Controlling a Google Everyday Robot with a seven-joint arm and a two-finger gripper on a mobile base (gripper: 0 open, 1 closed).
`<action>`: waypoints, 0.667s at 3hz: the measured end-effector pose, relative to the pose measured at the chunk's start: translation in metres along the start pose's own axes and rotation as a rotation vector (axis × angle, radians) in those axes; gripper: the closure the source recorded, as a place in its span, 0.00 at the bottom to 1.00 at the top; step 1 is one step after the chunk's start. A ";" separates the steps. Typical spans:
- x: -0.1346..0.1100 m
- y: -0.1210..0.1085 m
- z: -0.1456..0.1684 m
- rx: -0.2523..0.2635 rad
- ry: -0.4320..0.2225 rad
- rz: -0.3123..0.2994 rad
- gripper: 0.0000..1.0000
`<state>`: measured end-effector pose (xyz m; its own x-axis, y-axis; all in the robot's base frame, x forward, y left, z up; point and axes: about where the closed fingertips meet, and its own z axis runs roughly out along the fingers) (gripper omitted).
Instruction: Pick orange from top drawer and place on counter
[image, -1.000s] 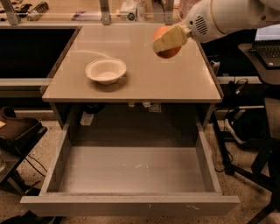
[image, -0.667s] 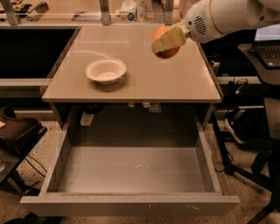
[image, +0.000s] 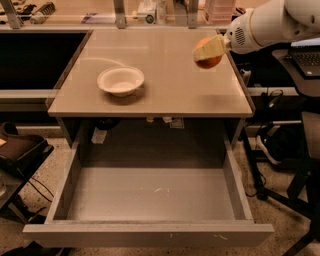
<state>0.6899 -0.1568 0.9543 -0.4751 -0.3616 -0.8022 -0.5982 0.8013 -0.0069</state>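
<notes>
My gripper is to let go of the orange on the counter (image: 188, 90) near its front edge, well across from the white bowl.
The orange (image: 209, 61) is held in my gripper (image: 207, 52), whose tan fingers (image: 212, 48) are shut on it. It hangs a little above the right side of the beige counter (image: 165, 90). My white arm (image: 265, 25) comes in from the upper right. The top drawer (image: 150, 192) stands pulled wide open below the counter; its grey bottom holds nothing but small specks.
A white bowl (image: 120, 80) sits on the counter's left half. Bottles and fixtures (image: 150, 10) line the far edge. A laptop (image: 306, 52) and chair parts stand to the right, a dark bag (image: 20, 150) on a low stand and cables to the left.
The gripper with the orange has moved slightly to the right and a touch lower over the counter. The bowl and drawer have not moved.
</notes>
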 end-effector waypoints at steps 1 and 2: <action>0.002 -0.006 0.003 0.003 0.001 0.006 1.00; 0.006 -0.001 0.015 -0.005 0.023 -0.006 1.00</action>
<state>0.6976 -0.1522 0.9408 -0.4860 -0.3769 -0.7885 -0.6039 0.7970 -0.0087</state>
